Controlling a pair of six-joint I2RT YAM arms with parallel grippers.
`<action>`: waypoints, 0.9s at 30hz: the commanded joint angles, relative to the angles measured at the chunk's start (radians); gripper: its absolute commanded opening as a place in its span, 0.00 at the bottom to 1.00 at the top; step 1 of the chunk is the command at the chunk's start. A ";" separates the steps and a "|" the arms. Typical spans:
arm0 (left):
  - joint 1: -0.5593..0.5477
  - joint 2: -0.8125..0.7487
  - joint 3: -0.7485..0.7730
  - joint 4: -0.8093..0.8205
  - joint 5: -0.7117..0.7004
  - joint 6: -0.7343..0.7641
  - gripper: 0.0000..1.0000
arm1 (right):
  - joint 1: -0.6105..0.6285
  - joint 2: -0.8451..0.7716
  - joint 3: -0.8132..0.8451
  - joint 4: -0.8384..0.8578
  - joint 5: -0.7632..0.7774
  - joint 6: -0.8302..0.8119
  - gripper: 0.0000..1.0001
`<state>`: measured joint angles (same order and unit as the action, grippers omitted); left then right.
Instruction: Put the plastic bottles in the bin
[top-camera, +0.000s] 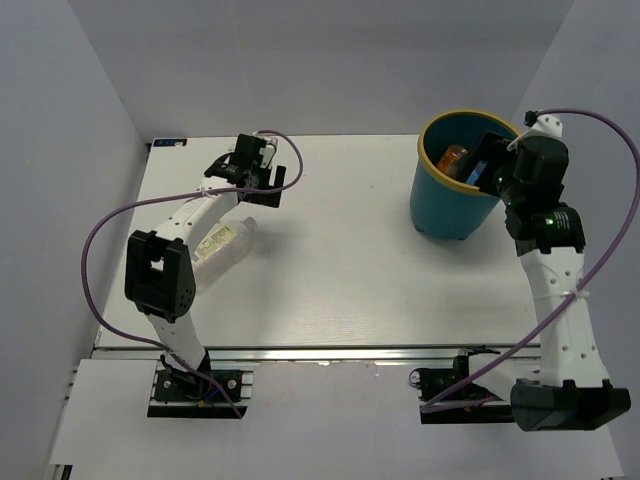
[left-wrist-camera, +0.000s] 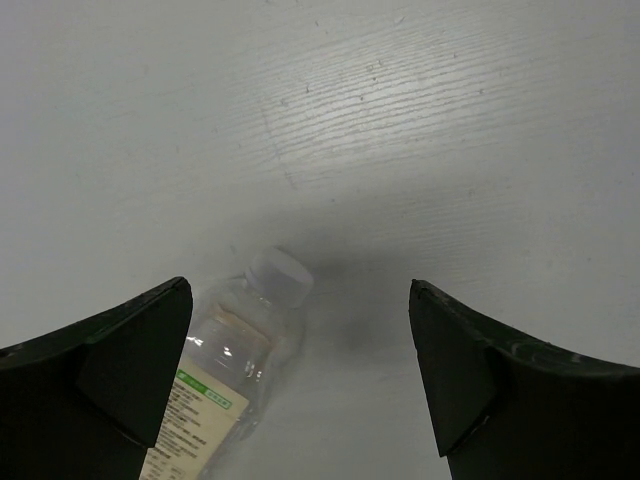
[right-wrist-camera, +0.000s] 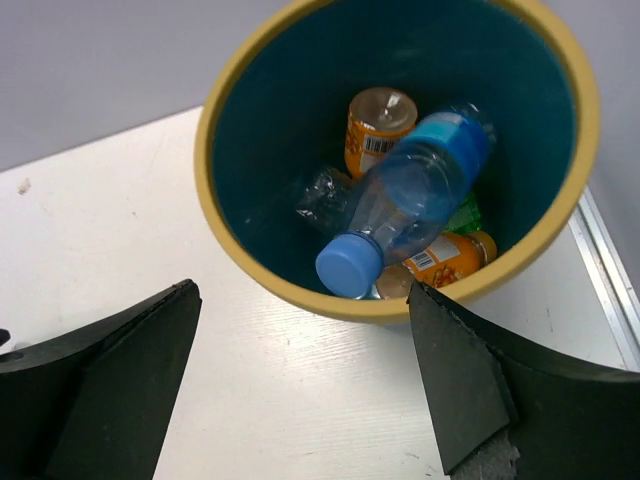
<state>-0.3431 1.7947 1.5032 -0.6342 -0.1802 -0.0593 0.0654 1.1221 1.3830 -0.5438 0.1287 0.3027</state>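
Observation:
The robot's left gripper needs to next move to the white cap (top-camera: 250, 224) (left-wrist-camera: 281, 278) of the clear plastic bottle on the table and close there.
One clear plastic bottle with a white label (top-camera: 222, 247) lies on the table, its white cap toward the back. My left gripper (top-camera: 262, 180) hovers open and empty just beyond that cap. In the left wrist view the bottle (left-wrist-camera: 225, 365) lies low left, its cap close to the left finger, and the gripper (left-wrist-camera: 300, 290) touches nothing. The teal bin with a yellow rim (top-camera: 450, 205) stands at the back right. My right gripper (top-camera: 487, 160) is open and empty above its near rim. The bin (right-wrist-camera: 215, 170) holds a blue-capped clear bottle (right-wrist-camera: 400, 205), two orange bottles (right-wrist-camera: 378, 125), a green one and a crushed clear one.
The table's right edge with a metal rail (right-wrist-camera: 605, 270) runs close beside the bin. The left arm's purple cable (top-camera: 100, 235) loops out over the table's left side. White walls enclose the back and both sides.

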 joint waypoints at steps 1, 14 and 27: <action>0.001 0.000 0.081 -0.057 0.038 0.183 0.98 | -0.001 -0.065 0.025 0.044 0.006 -0.028 0.89; 0.001 0.161 0.083 -0.111 -0.042 0.271 0.98 | -0.003 -0.151 -0.041 0.050 -0.014 -0.025 0.89; 0.015 0.246 0.101 -0.125 -0.058 0.240 0.84 | -0.001 -0.306 -0.131 0.087 0.135 -0.027 0.89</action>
<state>-0.3336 2.0441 1.5719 -0.7448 -0.2825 0.1890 0.0654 0.8410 1.2461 -0.5163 0.2058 0.2806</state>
